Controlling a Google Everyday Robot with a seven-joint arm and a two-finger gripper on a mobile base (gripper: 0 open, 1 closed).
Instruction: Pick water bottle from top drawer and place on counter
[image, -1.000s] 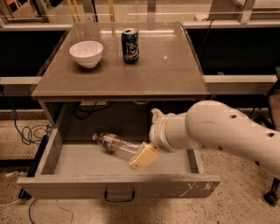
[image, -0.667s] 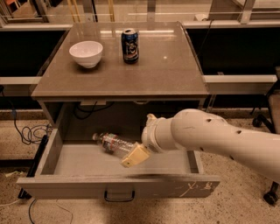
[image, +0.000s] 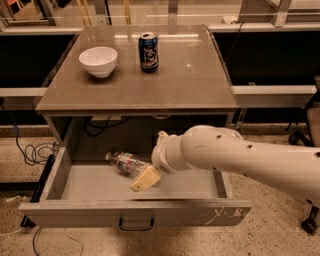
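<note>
I need to grip the base end of the water bottle (image: 138, 170), opposite its white cap, in the open top drawer.
The water bottle (image: 125, 162) lies on its side in the open top drawer (image: 90, 182), white cap pointing to the back left. My gripper (image: 145, 179) hangs low inside the drawer at the bottle's right end, at the tip of my white arm (image: 235, 157), which reaches in from the right. The arm hides the bottle's base, so I cannot tell whether the gripper touches it. The counter (image: 190, 75) is the glossy grey-brown cabinet top above the drawer.
A white bowl (image: 98, 60) stands on the counter's left and a dark blue drink can (image: 148, 52) near its middle. The drawer's front panel with its dark handle (image: 136, 222) juts toward me. Cables (image: 35, 150) lie on the floor at left.
My arm and gripper have shifted left inside the drawer, closer to the bottle. The bottle, bowl and can have not moved.
</note>
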